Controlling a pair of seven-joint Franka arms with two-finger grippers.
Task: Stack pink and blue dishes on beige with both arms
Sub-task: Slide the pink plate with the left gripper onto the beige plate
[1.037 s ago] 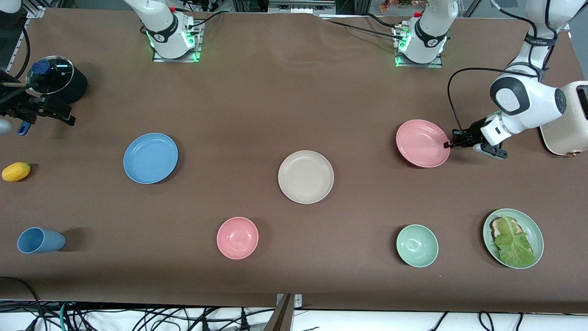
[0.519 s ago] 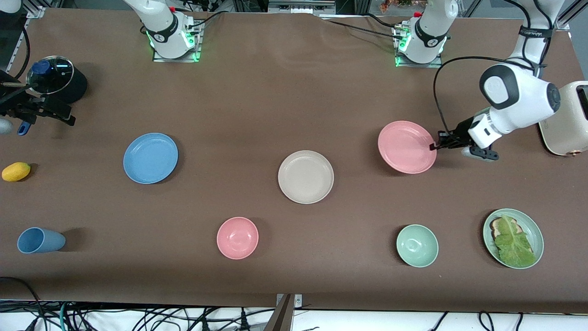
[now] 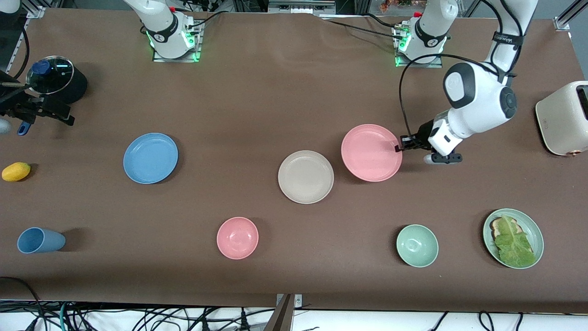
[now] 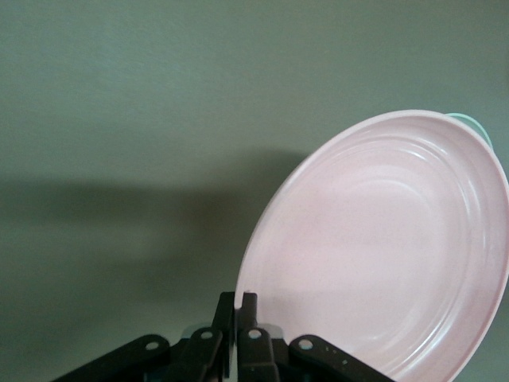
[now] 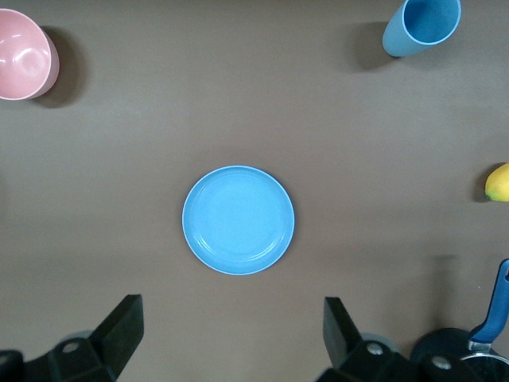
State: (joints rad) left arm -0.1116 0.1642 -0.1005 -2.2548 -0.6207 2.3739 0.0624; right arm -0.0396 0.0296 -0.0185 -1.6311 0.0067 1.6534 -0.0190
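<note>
My left gripper is going to set the pink plate squarely on top of the bare beige plate (image 3: 306,176). It will let go of the plate there.
My left gripper (image 3: 398,148) is shut on the rim of the pink plate (image 3: 371,152), which hangs tilted just above the table beside the beige plate (image 3: 305,177), toward the left arm's end. In the left wrist view the fingers (image 4: 248,306) pinch the edge of the pink plate (image 4: 382,247). The beige plate lies bare at the table's middle. The blue plate (image 3: 150,158) lies flat toward the right arm's end. My right gripper (image 5: 231,326) hangs open, high over the table, with the blue plate (image 5: 238,220) below and ahead of it; in the front view the right gripper (image 3: 41,110) shows beside the pot.
A pink bowl (image 3: 237,237), a green bowl (image 3: 417,245) and a green plate with lettuce (image 3: 513,238) stand near the front edge. A blue cup (image 3: 40,240), a lemon (image 3: 16,171) and a lidded black pot (image 3: 57,82) are at the right arm's end. A toaster (image 3: 562,117) is at the left arm's end.
My left gripper has carried the pink plate across the table toward the beige plate, until it hangs right beside it. The right arm and the other dishes have not moved.
</note>
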